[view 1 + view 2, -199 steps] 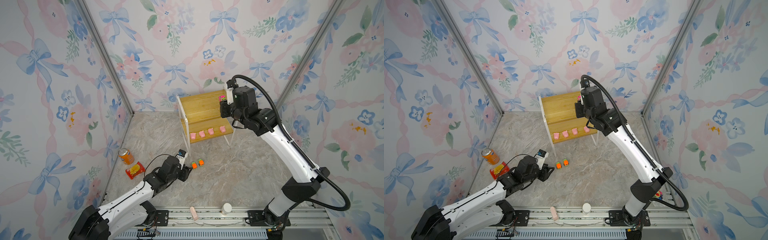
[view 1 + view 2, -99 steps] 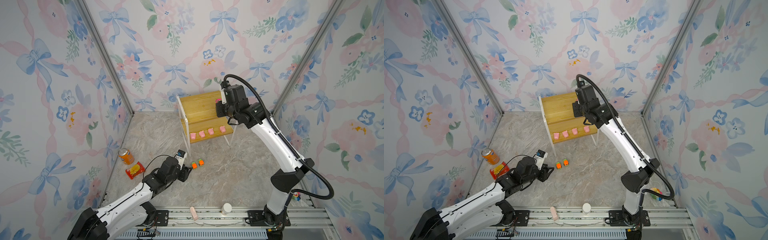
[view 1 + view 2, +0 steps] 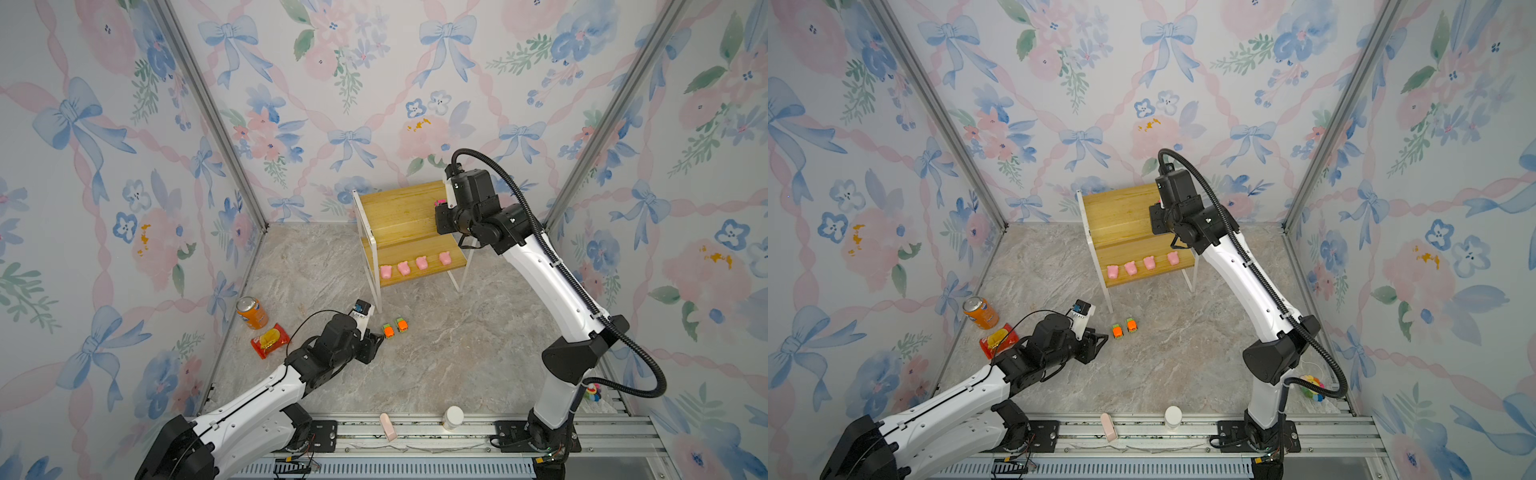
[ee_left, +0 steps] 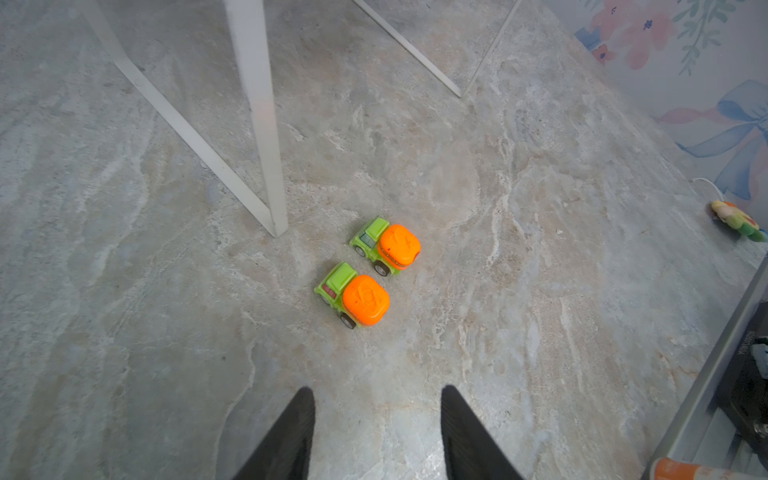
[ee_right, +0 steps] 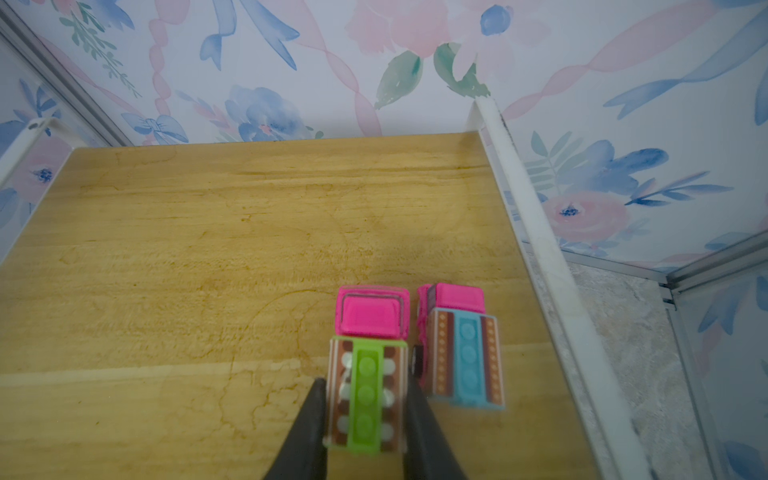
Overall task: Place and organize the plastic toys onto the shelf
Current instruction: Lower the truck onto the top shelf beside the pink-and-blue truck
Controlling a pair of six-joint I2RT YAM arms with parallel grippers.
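The robot's right gripper needs to release the pink-and-green car on the top board, a small gap from the pink-and-teal car [image 3: 432,208] [image 5: 340,357].
The shelf [image 3: 399,208] stands at the back, with several pink pigs [image 3: 403,268] in a row on its lower board. My right gripper [image 5: 365,382] is shut on a pink-and-green car [image 5: 370,316] just over the top board [image 5: 208,249]. That car is close beside a pink-and-teal car [image 5: 465,361], which rests near the board's right rail. In both top views the wrist hides most of this. Two orange-and-green cars [image 4: 353,295] [image 4: 386,246] sit side by side on the floor by the shelf's front leg. My left gripper [image 4: 376,392] hangs open a little short of them, holding nothing.
An orange can [image 3: 251,312] and a red snack bag [image 3: 270,340] lie by the left wall. A white bottle [image 3: 453,417] and a pink stick [image 3: 387,426] rest on the front rail. A flower-shaped toy [image 3: 1312,388] lies at the right. The shelf's white leg [image 4: 257,116] stands close to the cars.
My right gripper has shifted a little left over the top board with the pink-and-green car, and its arm has swung inward. The left arm has barely moved.
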